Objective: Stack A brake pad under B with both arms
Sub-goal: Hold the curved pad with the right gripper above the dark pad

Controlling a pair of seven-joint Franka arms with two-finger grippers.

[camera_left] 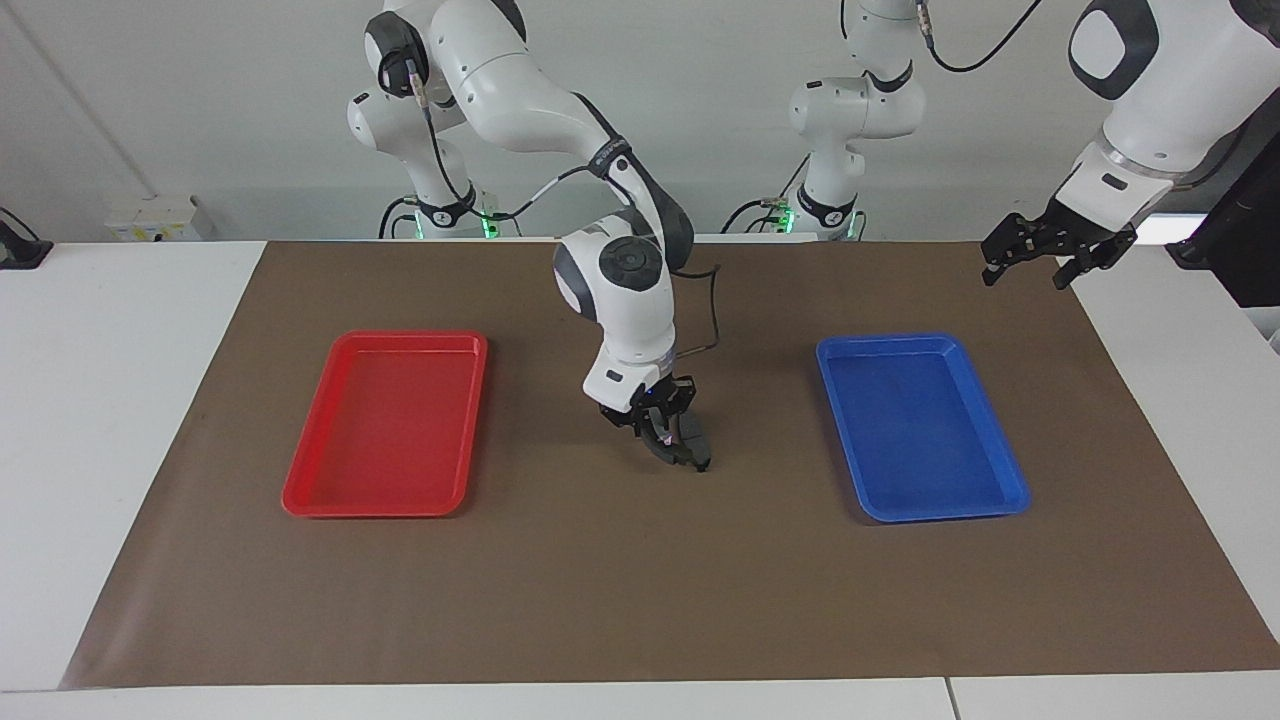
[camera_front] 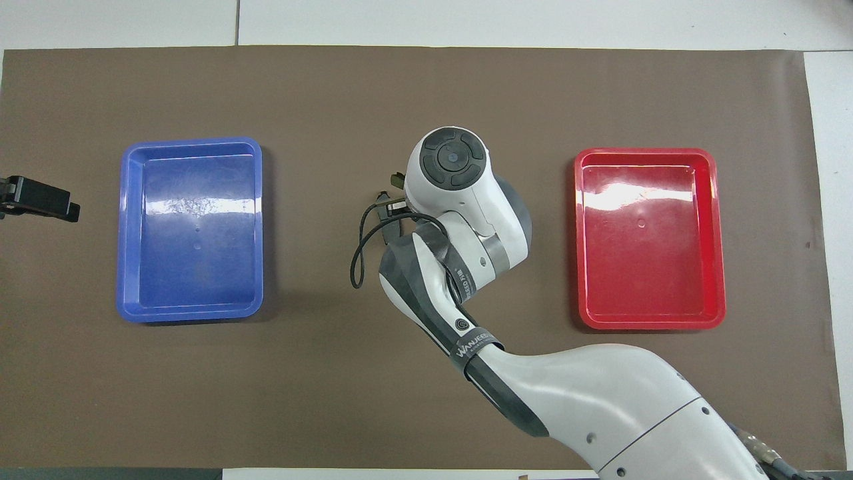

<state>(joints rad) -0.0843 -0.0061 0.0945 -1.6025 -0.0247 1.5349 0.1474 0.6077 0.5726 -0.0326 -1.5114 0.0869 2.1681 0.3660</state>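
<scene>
My right gripper is to put B down on the A brake pad (camera_front: 390, 216) between the blue and red trays.
The A brake pad (camera_left: 701, 446), short and dark grey, lies flat on the brown mat midway between the two trays. My right gripper (camera_left: 668, 444) is low over it, shut on B (camera_left: 676, 455), a dark pad that hangs tilted from its fingertips. B's lower end is right beside A; I cannot tell whether they touch. From overhead the right wrist hides most of both pads; only A's tip (camera_front: 382, 198) and an end of B (camera_front: 396, 178) show. My left gripper (camera_left: 1024, 274) hangs open and empty, high over the mat's edge at the left arm's end (camera_front: 56, 203).
An empty red tray (camera_left: 385, 430) (camera_front: 650, 267) sits toward the right arm's end and an empty blue tray (camera_left: 920, 430) (camera_front: 190, 267) toward the left arm's end. The right arm's cable (camera_front: 360, 253) loops beside the pads.
</scene>
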